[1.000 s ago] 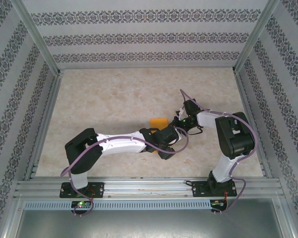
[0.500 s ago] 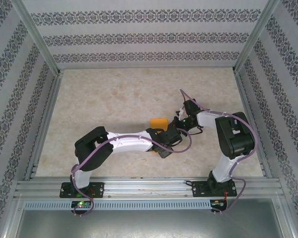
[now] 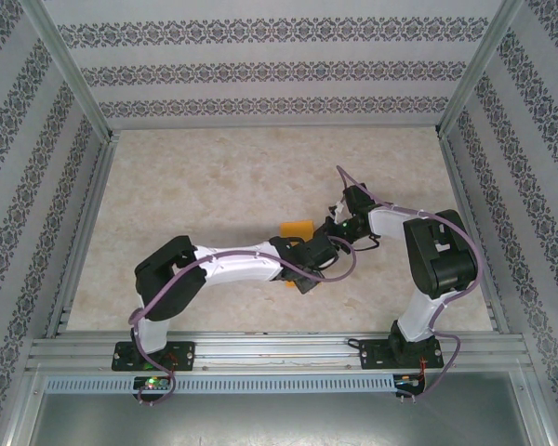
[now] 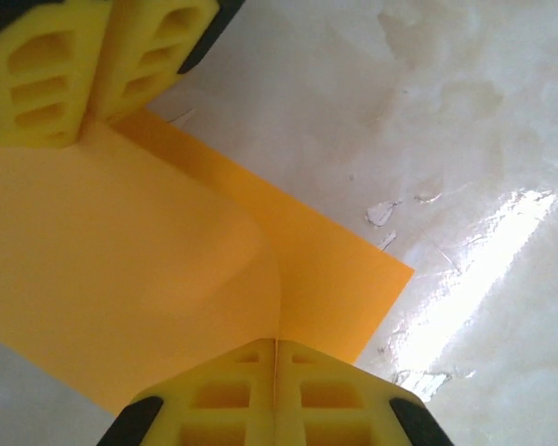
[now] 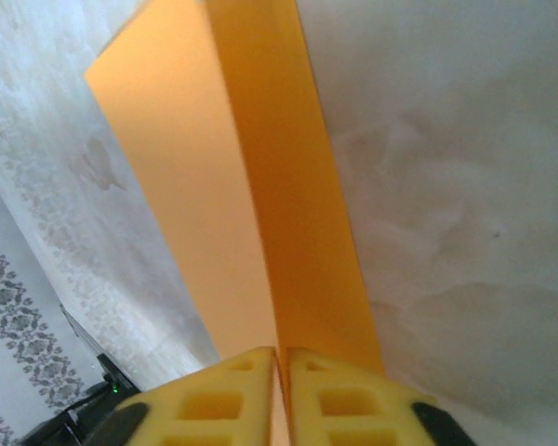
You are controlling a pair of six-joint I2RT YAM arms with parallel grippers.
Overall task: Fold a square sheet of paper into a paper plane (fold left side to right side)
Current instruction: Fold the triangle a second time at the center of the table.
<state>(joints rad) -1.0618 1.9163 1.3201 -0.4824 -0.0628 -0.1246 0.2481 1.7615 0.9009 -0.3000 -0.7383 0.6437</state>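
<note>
The raised flap curves short of the sheet's free near corner, so I should take that corner [image 4: 391, 279] with my right gripper while my left gripper pulls the flap back.
The square sheet of paper [image 3: 298, 227] is bright orange and folded, lying mid-table with one flap raised. In the left wrist view the sheet [image 4: 167, 279] runs into my left gripper [image 4: 276, 348], whose yellow pads are pressed together on its crease. The right gripper's yellow fingers [image 4: 84, 65] sit on the sheet's far corner there. Seen from the right wrist, the sheet [image 5: 260, 186] stands on edge and its fold enters my right gripper [image 5: 283, 358], pads almost touching with the paper between them. From above, the left gripper [image 3: 316, 243] and right gripper [image 3: 335, 229] meet at the sheet's right end.
The marbled tabletop [image 3: 214, 177] is walled by patterned panels with metal rails [image 3: 84, 251] along the sides. The right arm's elbow [image 3: 437, 255] rises near the right rail. Purple cables [image 3: 344, 265] loop by both wrists.
The left arm's elbow has shifted a little and its wrist has edged nearer the paper. The left gripper has closed on the sheet. The right arm has stayed in place.
</note>
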